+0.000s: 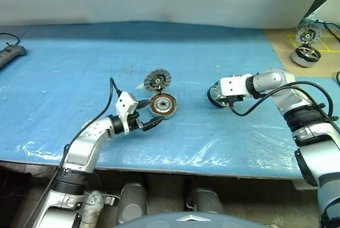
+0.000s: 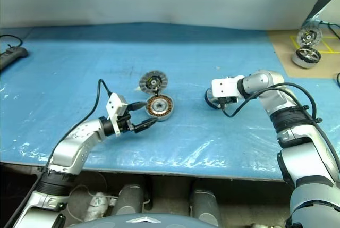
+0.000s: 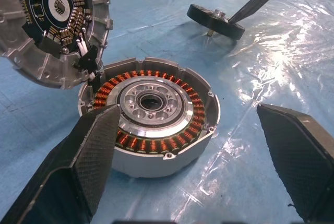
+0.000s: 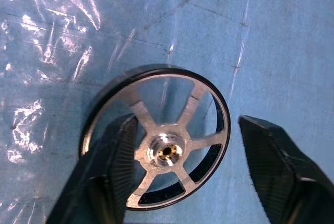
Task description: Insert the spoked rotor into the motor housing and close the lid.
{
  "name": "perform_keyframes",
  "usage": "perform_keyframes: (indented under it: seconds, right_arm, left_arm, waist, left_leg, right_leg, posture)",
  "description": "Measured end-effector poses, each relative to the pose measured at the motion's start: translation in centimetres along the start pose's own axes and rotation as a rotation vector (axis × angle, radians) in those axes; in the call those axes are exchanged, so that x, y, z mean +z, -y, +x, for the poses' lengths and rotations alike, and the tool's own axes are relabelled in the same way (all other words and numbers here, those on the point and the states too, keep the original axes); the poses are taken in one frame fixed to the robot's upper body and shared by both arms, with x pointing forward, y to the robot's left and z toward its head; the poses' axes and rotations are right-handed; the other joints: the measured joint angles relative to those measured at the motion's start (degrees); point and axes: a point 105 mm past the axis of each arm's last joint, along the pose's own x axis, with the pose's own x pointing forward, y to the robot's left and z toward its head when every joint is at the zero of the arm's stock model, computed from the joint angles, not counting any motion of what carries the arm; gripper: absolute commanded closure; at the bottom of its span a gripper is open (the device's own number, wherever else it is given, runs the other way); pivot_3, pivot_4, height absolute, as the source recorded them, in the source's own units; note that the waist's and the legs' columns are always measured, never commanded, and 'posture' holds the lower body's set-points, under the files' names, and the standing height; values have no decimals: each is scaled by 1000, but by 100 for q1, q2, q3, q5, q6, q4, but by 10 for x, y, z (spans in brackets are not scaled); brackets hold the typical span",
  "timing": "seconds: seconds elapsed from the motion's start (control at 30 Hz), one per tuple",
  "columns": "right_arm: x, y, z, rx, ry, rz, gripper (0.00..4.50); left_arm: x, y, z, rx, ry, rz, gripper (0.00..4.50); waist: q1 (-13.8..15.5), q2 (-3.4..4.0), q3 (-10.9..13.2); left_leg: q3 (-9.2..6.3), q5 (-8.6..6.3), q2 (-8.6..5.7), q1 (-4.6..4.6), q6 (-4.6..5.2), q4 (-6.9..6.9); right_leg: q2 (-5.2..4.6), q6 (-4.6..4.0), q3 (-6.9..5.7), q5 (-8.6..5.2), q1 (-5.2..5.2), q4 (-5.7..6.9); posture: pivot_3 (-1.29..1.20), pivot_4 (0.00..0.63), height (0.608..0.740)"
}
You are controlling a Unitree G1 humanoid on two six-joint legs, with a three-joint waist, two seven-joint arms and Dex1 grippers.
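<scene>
My right gripper's open fingers are straddling the spoked rotor's rim, which has to fit inside the side of the housing, so next I shift them and grip the hub, with a finger on each side of it.
The motor housing (image 1: 162, 105), a silver cup with copper windings (image 3: 195, 125), sits open on the blue sheet. The ribbed grey lid (image 1: 158, 81) leans tilted against its far rim, dark circuit face (image 3: 56, 10) showing. My left gripper (image 3: 188, 110) is open, level with the housing on its near side, one finger (image 3: 88, 151) in front of the wall. To the right, the spoked rotor (image 4: 166, 151) lies slightly tilted on the sheet. My right gripper (image 4: 188, 125) hangs open over it, with one finger (image 4: 112, 172) across the rim and the other (image 4: 282, 172) clear of it.
A second housing (image 1: 306, 55) and ribbed disc (image 1: 309, 35) stand on a brown board at the back right. A power strip (image 1: 10, 53) lies at the far left. The sheet is wrinkled and shiny toward the table's front edge (image 1: 159, 168).
</scene>
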Motion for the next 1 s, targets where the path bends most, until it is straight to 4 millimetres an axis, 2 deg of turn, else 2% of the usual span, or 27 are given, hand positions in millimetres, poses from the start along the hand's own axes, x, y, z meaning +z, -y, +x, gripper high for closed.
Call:
perform_keyframes:
  seconds: [0.4,0.63,0.87,1.0]
  right_arm:
    - [-3,-4,0,46,50,267,1151]
    - [-10,-18,5,79,43,317,1151]
    - [-11,-16,2,69,44,350,1151]
    - [-12,-20,3,80,39,339,2051]
  left_arm:
    - [-7,8,7,-23,-22,7,0]
    - [-7,6,9,-23,-22,11,0]
    - [-7,6,9,-24,-26,13,0]
    - [-7,6,9,-24,-26,13,0]
  waist:
    - [1,1,0]
    - [4,1,0]
    - [2,1,0]
    - [4,1,0]
  left_leg:
    - [0,0,0,0,1,0]
    - [0,0,-2,0,0,0]
    - [0,0,0,1,0,0]
    - [0,0,0,1,0,0]
  right_leg:
    - [0,0,0,0,0,0]
    - [0,0,0,0,0,0]
    - [0,0,0,0,0,1]
    - [0,0,0,0,0,0]
  posture:
    - [0,150,740]
    - [0,150,740]
    - [0,150,740]
    - [0,150,740]
